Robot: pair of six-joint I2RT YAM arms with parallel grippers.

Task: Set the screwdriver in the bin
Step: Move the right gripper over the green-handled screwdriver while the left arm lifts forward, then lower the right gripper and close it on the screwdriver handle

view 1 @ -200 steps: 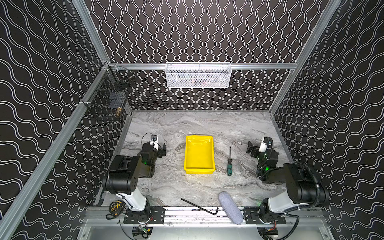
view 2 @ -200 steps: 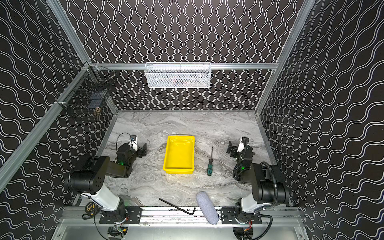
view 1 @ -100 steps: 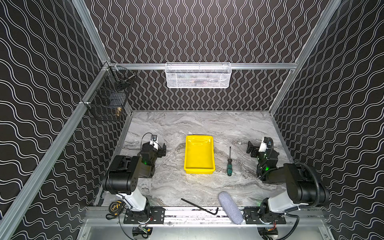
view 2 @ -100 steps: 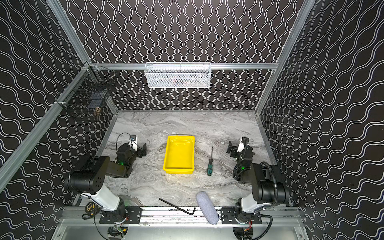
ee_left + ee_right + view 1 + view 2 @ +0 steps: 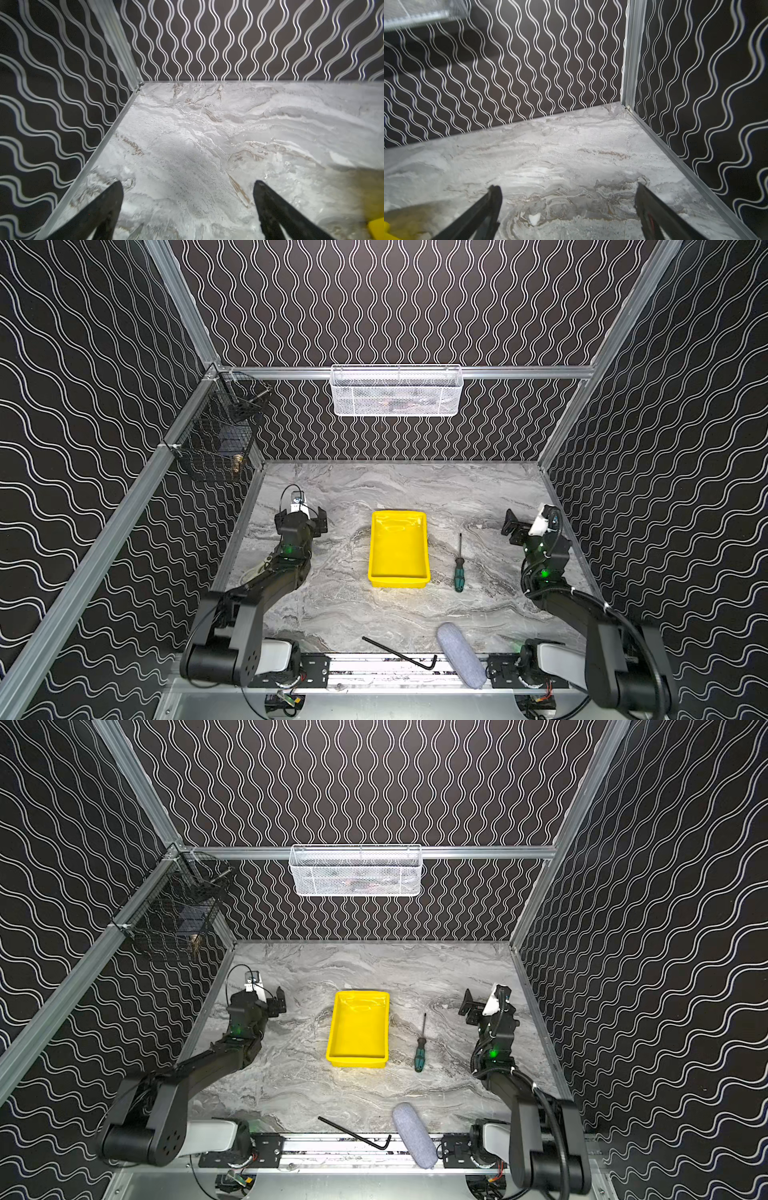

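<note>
I will next move my right gripper to the screwdriver's green-and-black handle (image 5: pixel 459 566) and close it there, near the end where the thin metal rod starts.
The screwdriver (image 5: pixel 459 568) (image 5: pixel 420 1048), green-and-black handle toward the front and thin shaft pointing back, lies flat on the marble table just right of the bin in both top views. The yellow bin (image 5: pixel 399 547) (image 5: pixel 358 1027) sits mid-table with nothing in it; a yellow corner of it shows in the left wrist view (image 5: pixel 377 228) and the right wrist view (image 5: pixel 386 230). My left gripper (image 5: pixel 301 517) (image 5: pixel 259 1002) (image 5: pixel 188 184) hovers open near the left wall. My right gripper (image 5: pixel 528 526) (image 5: pixel 484 1006) (image 5: pixel 567 187) is open near the right wall, apart from the screwdriver. Both hold nothing.
A black L-shaped hex key (image 5: pixel 399 653) and a grey fuzzy cylinder (image 5: pixel 460 655) lie at the table's front edge. A white mesh basket (image 5: pixel 397 391) hangs on the back rail, a black wire basket (image 5: pixel 220 435) on the left rail. Patterned walls enclose three sides.
</note>
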